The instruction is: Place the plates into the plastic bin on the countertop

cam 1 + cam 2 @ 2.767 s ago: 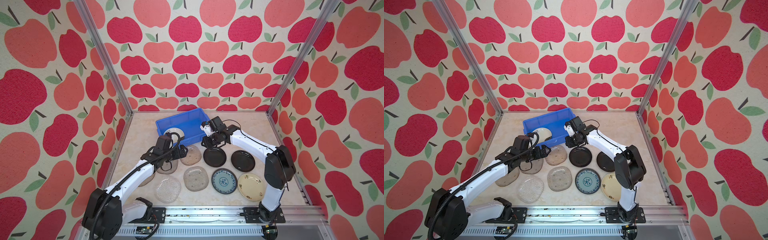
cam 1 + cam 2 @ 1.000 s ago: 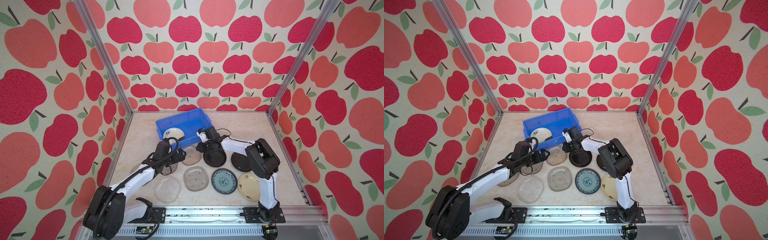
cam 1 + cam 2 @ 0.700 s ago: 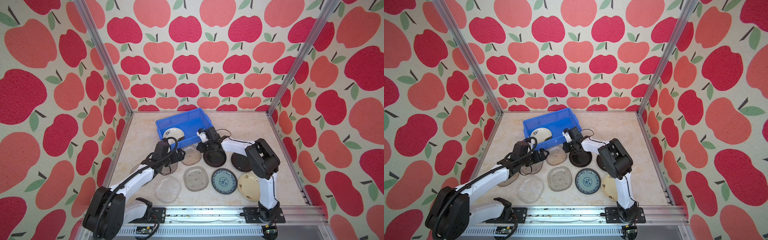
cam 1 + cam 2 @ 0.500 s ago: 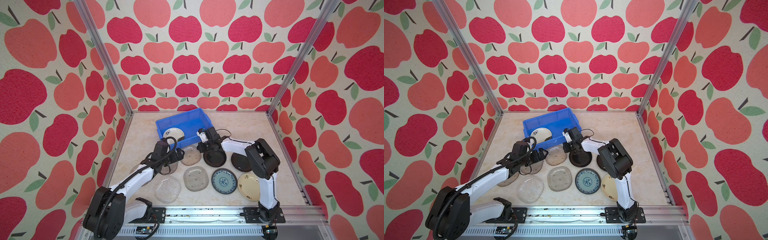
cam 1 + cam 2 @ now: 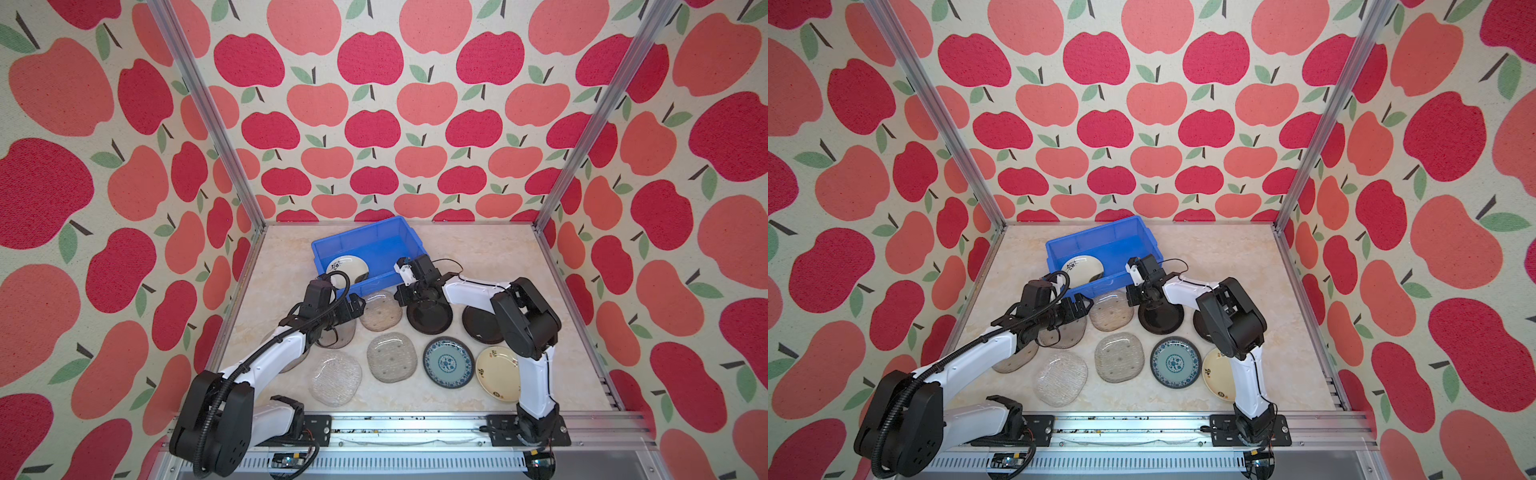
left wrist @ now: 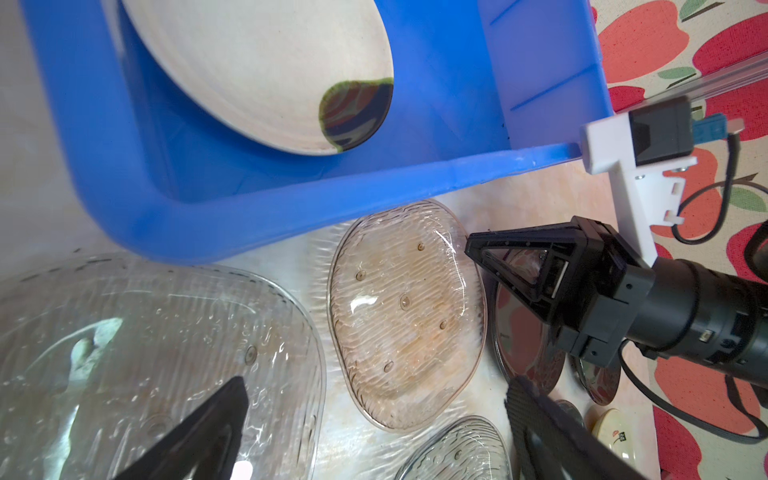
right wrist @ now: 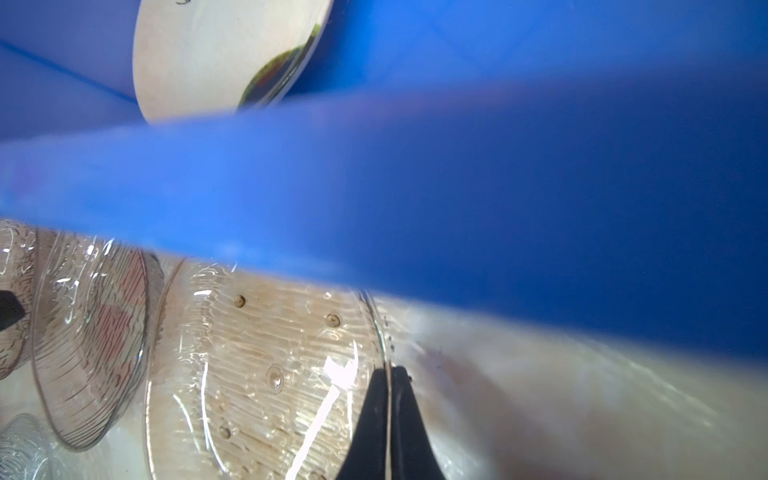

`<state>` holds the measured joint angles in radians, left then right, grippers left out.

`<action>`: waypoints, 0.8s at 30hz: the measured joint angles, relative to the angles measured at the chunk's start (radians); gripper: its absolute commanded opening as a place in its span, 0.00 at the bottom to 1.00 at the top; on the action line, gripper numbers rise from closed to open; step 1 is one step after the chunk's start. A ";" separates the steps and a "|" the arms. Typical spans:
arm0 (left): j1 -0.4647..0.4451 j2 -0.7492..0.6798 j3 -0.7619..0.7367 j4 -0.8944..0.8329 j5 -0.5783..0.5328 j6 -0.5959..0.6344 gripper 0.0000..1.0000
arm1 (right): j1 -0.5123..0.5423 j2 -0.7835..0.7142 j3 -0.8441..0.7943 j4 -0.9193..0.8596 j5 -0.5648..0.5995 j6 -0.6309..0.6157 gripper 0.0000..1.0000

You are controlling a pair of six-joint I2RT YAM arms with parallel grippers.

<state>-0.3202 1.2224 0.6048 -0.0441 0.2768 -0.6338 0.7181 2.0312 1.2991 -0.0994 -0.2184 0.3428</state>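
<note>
I will next close my left gripper on the smoky glass plate's rim (image 5: 362,320) (image 6: 339,349), on the side opposite my right gripper, so both can lift the plate.
The blue plastic bin (image 5: 374,243) stands at the back of the countertop (image 5: 490,257); a cream plate (image 5: 347,266) lies in it. My right gripper (image 7: 388,382) is down at the bin's near right corner, shut on the rim of a smoky glass plate (image 5: 380,316) (image 6: 403,316). A black plate (image 5: 430,318) lies just beside it. My left gripper (image 5: 356,308) hovers open over another glass plate (image 5: 336,334), holding nothing.
On the countertop also lie a second black plate (image 5: 484,326), a teal patterned plate (image 5: 449,362), a cream plate (image 5: 497,380) and two more glass plates (image 5: 392,357) (image 5: 336,378). One more is partly under the left arm (image 5: 291,361). Apple-patterned walls close in three sides.
The right gripper stayed almost still at the glass plate and its jaws closed on the rim. The left arm moved a little to the left and stayed open.
</note>
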 measured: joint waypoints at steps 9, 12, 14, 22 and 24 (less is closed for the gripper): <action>0.006 0.007 0.034 0.001 0.020 0.023 0.98 | -0.012 -0.080 -0.036 -0.052 -0.003 0.003 0.00; 0.006 0.009 0.034 0.001 0.024 0.023 0.98 | -0.029 -0.109 -0.046 -0.059 -0.006 0.005 0.00; 0.006 0.009 0.034 0.001 0.027 0.023 0.97 | -0.046 -0.120 -0.053 -0.056 -0.018 0.015 0.00; 0.001 0.049 0.034 0.005 0.037 0.023 0.95 | -0.073 -0.124 -0.068 -0.055 -0.039 0.049 0.00; -0.009 0.062 0.034 0.009 0.038 0.022 0.93 | -0.073 -0.124 -0.068 -0.055 -0.042 0.052 0.00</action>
<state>-0.3294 1.2842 0.6384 -0.0353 0.3145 -0.6117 0.6449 1.9076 1.2316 -0.1547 -0.2607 0.3946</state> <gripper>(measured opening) 0.949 0.053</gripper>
